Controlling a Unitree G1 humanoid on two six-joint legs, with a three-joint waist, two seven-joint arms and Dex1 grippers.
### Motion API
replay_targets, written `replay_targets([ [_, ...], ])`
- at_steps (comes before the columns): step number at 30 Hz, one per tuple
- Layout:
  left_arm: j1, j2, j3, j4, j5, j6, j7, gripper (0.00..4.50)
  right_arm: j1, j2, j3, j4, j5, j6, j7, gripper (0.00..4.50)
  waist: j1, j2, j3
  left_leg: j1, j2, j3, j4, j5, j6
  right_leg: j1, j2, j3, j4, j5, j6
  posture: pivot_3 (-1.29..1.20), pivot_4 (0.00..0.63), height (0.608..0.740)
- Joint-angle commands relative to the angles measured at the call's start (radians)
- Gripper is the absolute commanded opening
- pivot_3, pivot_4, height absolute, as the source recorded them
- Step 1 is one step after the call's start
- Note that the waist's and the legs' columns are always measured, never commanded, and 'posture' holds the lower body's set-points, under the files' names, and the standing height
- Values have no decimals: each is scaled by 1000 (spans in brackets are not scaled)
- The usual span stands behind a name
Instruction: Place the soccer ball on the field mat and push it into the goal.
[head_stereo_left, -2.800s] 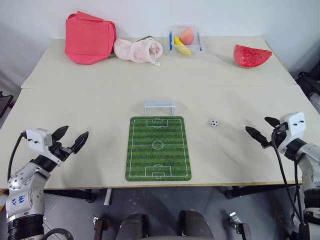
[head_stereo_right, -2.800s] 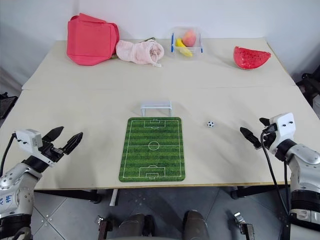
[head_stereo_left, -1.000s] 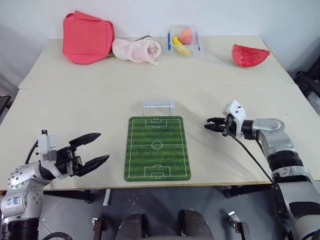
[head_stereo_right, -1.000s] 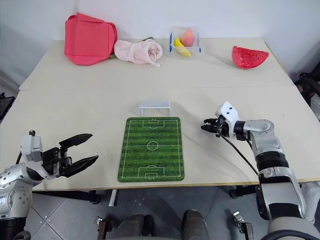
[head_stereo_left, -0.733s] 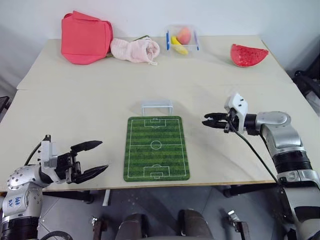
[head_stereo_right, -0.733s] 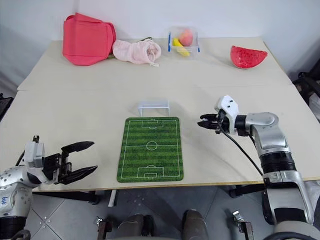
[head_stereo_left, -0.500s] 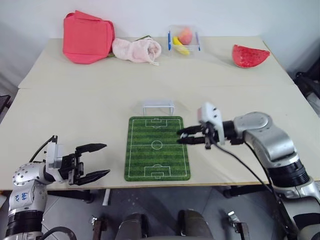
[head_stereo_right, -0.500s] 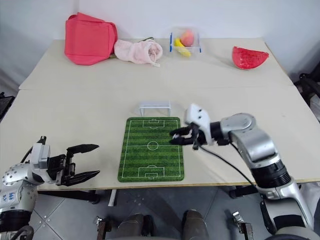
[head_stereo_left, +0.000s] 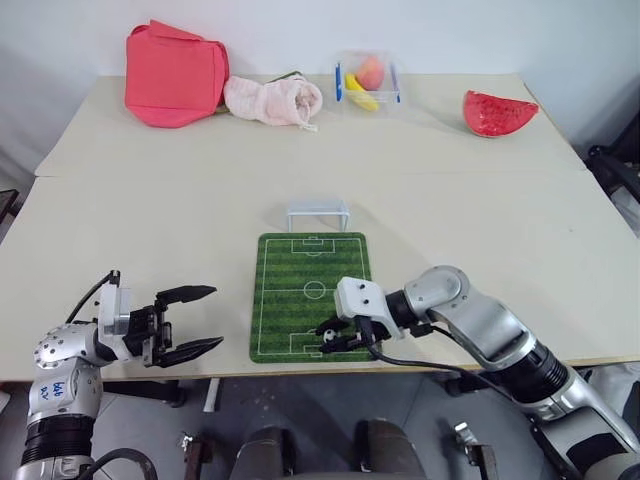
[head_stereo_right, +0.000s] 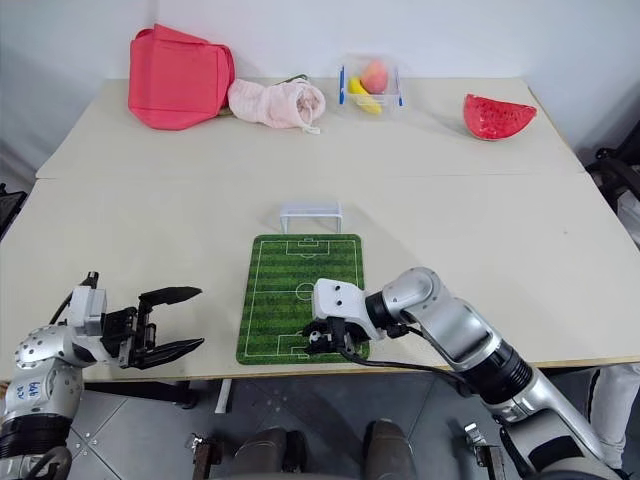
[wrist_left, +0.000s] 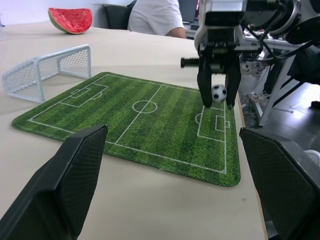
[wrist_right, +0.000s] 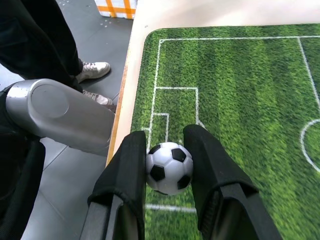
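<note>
Next, my right gripper releases the soccer ball inside the near penalty box (head_stereo_left: 311, 340) (wrist_right: 163, 151), at a spot that is close to the goal line.
The tiny black-and-white soccer ball (wrist_right: 169, 167) sits pinched between the two black fingers of my right gripper (head_stereo_left: 329, 336). That gripper is shut on it and points down over the near penalty box of the green field mat (head_stereo_left: 315, 275). In the left wrist view the ball (wrist_left: 218, 92) hangs just above the turf. The small white goal (head_stereo_left: 318, 213) stands at the mat's far end, upright, with nothing in it. My left gripper (head_stereo_left: 214, 317) hovers open by the table's near edge, left of the mat, with nothing in it.
Along the table's far edge lie a red bag (head_stereo_left: 175, 72), a pink cloth (head_stereo_left: 272, 98), a clear box of fruit (head_stereo_left: 368, 78) and a watermelon slice (head_stereo_left: 500, 110). A person (wrist_left: 155, 15) sits beyond the table, and a person's legs and shoes (wrist_right: 92, 70) show beside it.
The ball lay on the table right of the mat; my right gripper shut on it and swung it left and nearer, over the mat's near end. My left gripper sank slightly.
</note>
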Motion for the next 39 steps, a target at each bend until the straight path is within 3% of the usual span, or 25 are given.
replay_targets([
  [1, 21, 2, 10, -42, -11, -1, -4, 4500, -27, 37, 19, 28, -20, -42, 2, 863, -1, 0, 0, 0, 0, 0, 0, 0, 0, 0, 0, 0, 0, 0, 0, 0, 150, 740],
  [25, 52, -11, 19, -93, -14, -5, 62, 4500, -34, 118, 53, 141, -49, -102, 39, 863, -1, 0, 0, 0, 0, 0, 0, 0, 0, 0, 0, -1, 0, 0, 0, 0, 150, 740],
  [36, 47, -24, 12, -103, -10, -5, 84, 4500, -26, 110, 41, 140, -31, -117, 69, 4389, -1, 0, 0, 1, 1, 0, 0, 0, 0, 1, 0, -1, 0, 0, 0, 0, 150, 740],
  [39, 43, -25, 9, -105, -10, -2, 89, 4500, -39, 107, 23, 124, -12, -117, 80, 4389, -1, 0, 0, 1, 0, 0, 0, 0, 0, 1, 0, -1, 0, 0, 0, 0, 150, 740],
])
